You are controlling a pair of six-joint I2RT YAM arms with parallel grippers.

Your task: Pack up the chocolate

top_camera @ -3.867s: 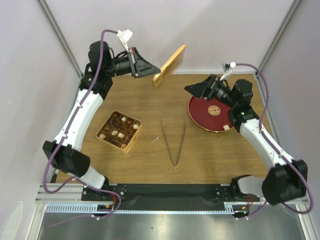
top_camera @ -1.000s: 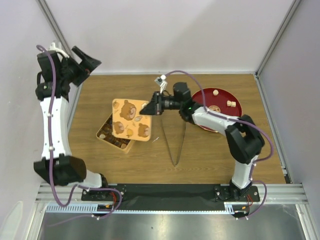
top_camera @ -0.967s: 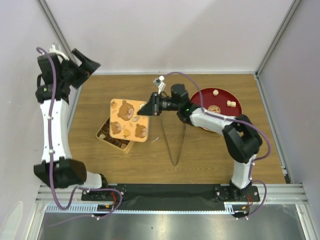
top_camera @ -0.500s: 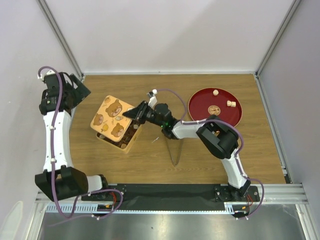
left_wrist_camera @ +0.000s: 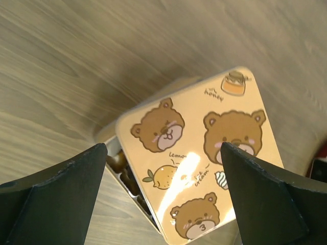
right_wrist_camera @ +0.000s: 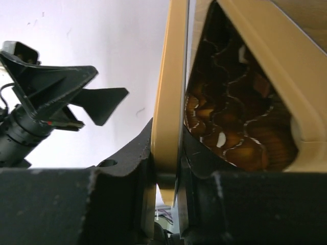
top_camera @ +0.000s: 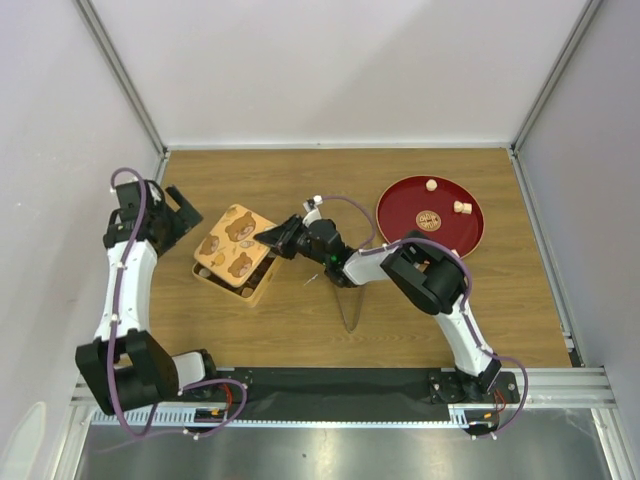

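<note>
I should have my right gripper release the bear-print lid on top of the tan box (top_camera: 237, 260) (right_wrist_camera: 227, 87), so that it covers the dark brown chocolate.
The bear-print lid (top_camera: 236, 243) lies tilted over the tan box (top_camera: 228, 285), covering most of it. My right gripper (top_camera: 276, 239) is shut on the lid's right edge (right_wrist_camera: 171, 102). Dark brown chocolate (right_wrist_camera: 230, 132) shows in the box's compartments under the raised lid, and a strip of it (left_wrist_camera: 120, 166) shows at the lid's left side. At least three pale chocolates (top_camera: 431, 185) (top_camera: 462, 208) rest on the red plate (top_camera: 400, 225). My left gripper (top_camera: 180, 215) stands open just left of the box, its fingers (left_wrist_camera: 56, 199) spread wide above the lid (left_wrist_camera: 204, 153), holding nothing.
Thin metal tongs (top_camera: 350, 318) lie on the wooden table (top_camera: 300, 180) below my right arm, partly hidden by it. Grey walls enclose the table on the left, back and right.
My right gripper has carried the lid left and down onto the box. My left arm has come down from the back left corner to the box's left side, now open.
</note>
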